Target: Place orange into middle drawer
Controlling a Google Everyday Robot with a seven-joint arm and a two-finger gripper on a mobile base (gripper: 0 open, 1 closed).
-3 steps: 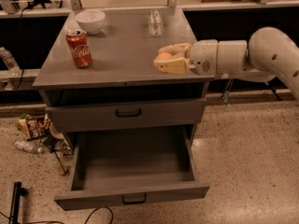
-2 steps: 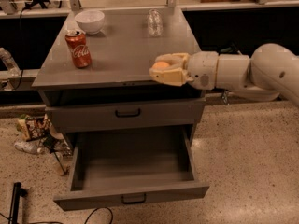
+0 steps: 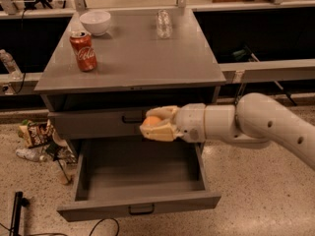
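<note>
My gripper will release the orange inside the open middle drawer [image 3: 147, 181], setting it toward the front of that drawer, just behind the drawer's small black handle.
The orange [image 3: 152, 121] is a small round fruit held between the cream fingers of my gripper [image 3: 156, 125]. The gripper is shut on it and hangs in front of the closed upper drawer front [image 3: 98, 122], above the back right part of the open middle drawer [image 3: 138, 181]. That drawer is pulled far out, grey and shallow, with a small black handle [image 3: 141, 210] on its front. Its inside shows nothing in it. My white arm [image 3: 256, 124] comes in from the right.
On the cabinet top [image 3: 133, 53] stand a red cola can [image 3: 83, 51], a white bowl [image 3: 95, 22] and a clear bottle [image 3: 164, 23]. Wrappers and a plastic bottle [image 3: 34, 136] lie on the floor to the left. A black cable [image 3: 17, 213] lies at bottom left.
My gripper has moved with the orange from level with the cabinet top's right edge down and to the left, to in front of the upper drawer above the open drawer.
</note>
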